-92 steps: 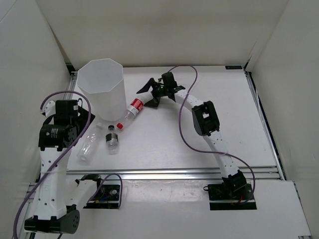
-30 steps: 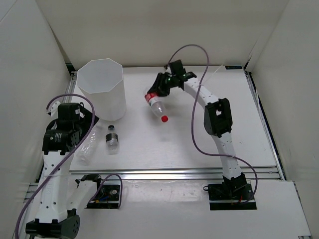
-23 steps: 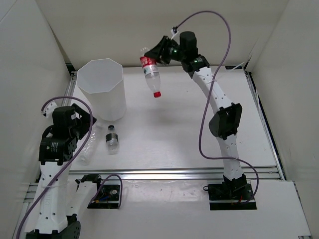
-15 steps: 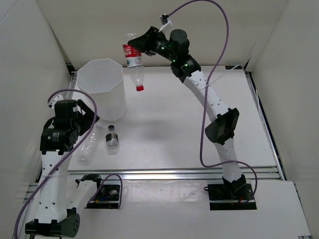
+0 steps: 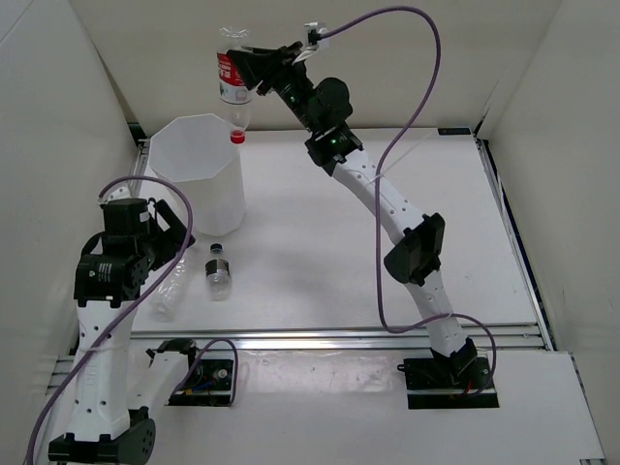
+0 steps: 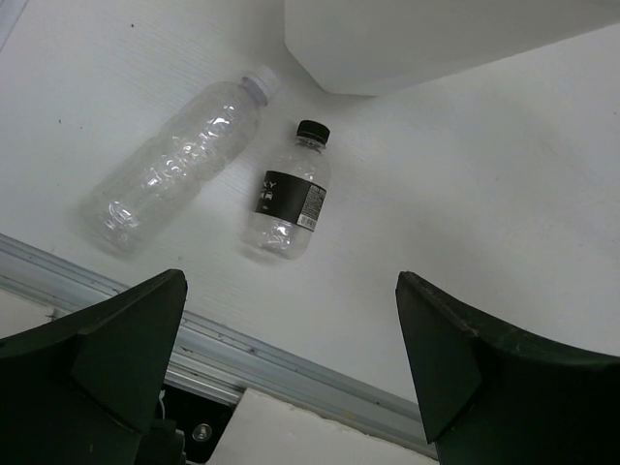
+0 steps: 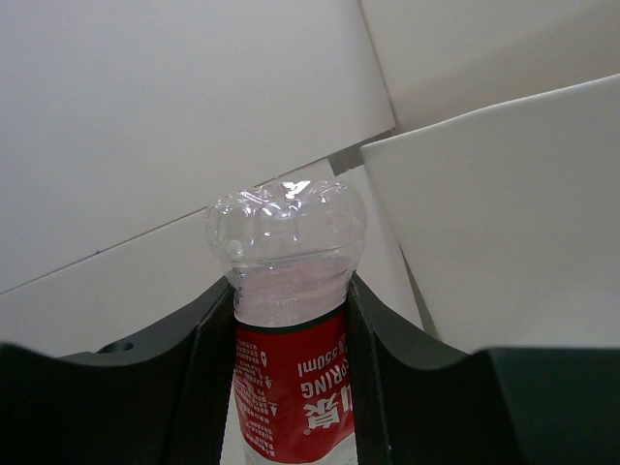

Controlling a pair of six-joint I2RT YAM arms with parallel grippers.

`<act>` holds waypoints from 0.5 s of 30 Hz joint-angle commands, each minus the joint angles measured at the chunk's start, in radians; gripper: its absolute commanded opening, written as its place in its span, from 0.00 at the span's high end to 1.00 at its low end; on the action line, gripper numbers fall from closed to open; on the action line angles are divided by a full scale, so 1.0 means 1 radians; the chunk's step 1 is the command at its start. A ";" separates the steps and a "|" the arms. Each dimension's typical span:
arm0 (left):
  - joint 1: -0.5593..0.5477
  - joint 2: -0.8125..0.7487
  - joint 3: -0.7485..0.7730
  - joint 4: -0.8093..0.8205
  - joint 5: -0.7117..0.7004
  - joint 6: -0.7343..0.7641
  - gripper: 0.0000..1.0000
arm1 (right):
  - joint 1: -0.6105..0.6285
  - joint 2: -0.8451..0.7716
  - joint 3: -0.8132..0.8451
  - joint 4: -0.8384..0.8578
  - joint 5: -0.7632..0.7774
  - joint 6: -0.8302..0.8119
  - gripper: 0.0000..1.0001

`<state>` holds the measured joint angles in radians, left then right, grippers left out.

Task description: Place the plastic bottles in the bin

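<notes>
The middle of the crushed clear bottle [image 5: 176, 273] [image 6: 182, 155], beside the black-label bottle, should be reached next by my left gripper, which should close there.
My right gripper [image 5: 242, 70] is shut on the red-label bottle [image 5: 232, 107], which hangs cap down with its red cap just over the right rim of the white bin [image 5: 199, 199]. In the right wrist view the fingers [image 7: 208, 329] clamp the bottle [image 7: 286, 237] at its label, clear base pointing away. A black-label bottle [image 5: 219, 271] and a crushed clear bottle [image 5: 171, 289] lie on the table in front of the bin. My left gripper [image 5: 167, 242] hovers open above them. Its wrist view shows the black-label bottle [image 6: 289, 194], the crushed one [image 6: 174, 165] and the bin's base [image 6: 436, 39].
White walls enclose the table on three sides. An aluminium rail [image 5: 339, 334] runs along the near edge, also seen below the left gripper [image 6: 291, 286] as a rail [image 6: 223, 354]. A purple cable [image 5: 407, 87] loops from the right arm.
The right arm has carried the red-label bottle up off the table and leftward, from mid-table to above the bin's rim. The left arm has barely shifted.
</notes>
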<state>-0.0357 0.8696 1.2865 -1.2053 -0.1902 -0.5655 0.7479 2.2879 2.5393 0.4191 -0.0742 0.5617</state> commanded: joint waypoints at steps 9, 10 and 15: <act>0.003 -0.049 -0.124 -0.053 0.028 -0.060 0.00 | 0.039 0.186 0.088 0.271 0.036 0.098 0.77; 0.003 -0.049 -0.124 -0.053 0.028 -0.069 0.00 | 0.039 0.186 0.088 0.282 0.036 0.098 0.76; 0.003 -0.049 -0.124 -0.074 0.018 -0.079 0.00 | 0.048 0.196 0.081 0.313 0.059 0.119 0.68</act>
<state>-0.0357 0.8291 1.1645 -1.2652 -0.1684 -0.6296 0.7933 2.5202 2.5736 0.5777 -0.0540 0.6628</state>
